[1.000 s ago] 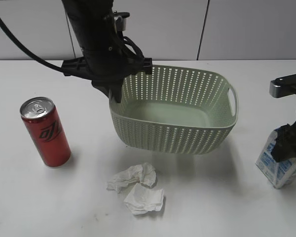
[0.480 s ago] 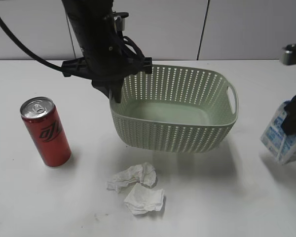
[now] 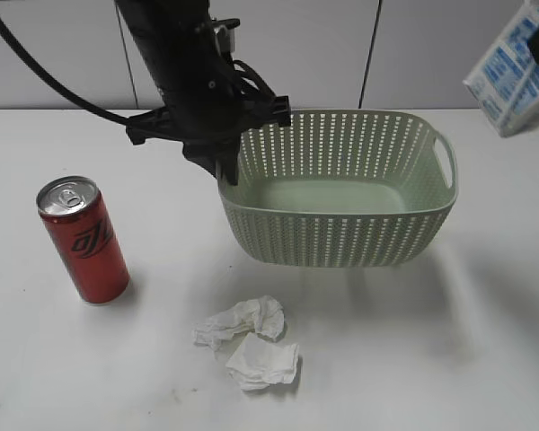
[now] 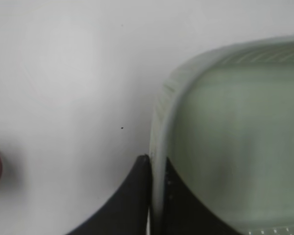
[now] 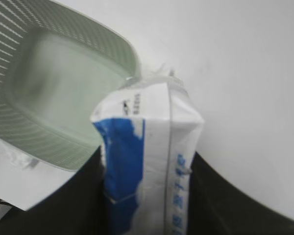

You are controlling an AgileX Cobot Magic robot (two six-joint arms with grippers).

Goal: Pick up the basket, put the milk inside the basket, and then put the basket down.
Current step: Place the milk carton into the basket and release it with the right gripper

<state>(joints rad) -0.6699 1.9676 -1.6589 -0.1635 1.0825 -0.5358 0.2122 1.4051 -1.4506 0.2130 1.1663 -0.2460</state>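
Observation:
Next, my right gripper releases the milk on the middle of the pale green basket's bottom (image 3: 344, 190) (image 5: 56, 93).
The pale green basket (image 3: 341, 197) hangs just above the white table, held by its left rim. My left gripper (image 3: 223, 166) is shut on that rim; in the left wrist view both black fingers pinch the basket wall (image 4: 159, 147) at the gripper (image 4: 157, 169). The blue-and-white milk (image 3: 512, 76) is high at the exterior view's top right, above the basket's right end. My right gripper (image 5: 147, 196) is shut on the milk (image 5: 147, 147), with the basket (image 5: 54, 98) below and to the left.
A red soda can (image 3: 83, 239) stands at the left on the table. Two crumpled white tissues (image 3: 250, 343) lie in front of the basket. A grey panelled wall runs along the back.
The right gripper lifted the milk from the table at the right up to the top right corner. The left gripper moved the basket to the right and levelled it.

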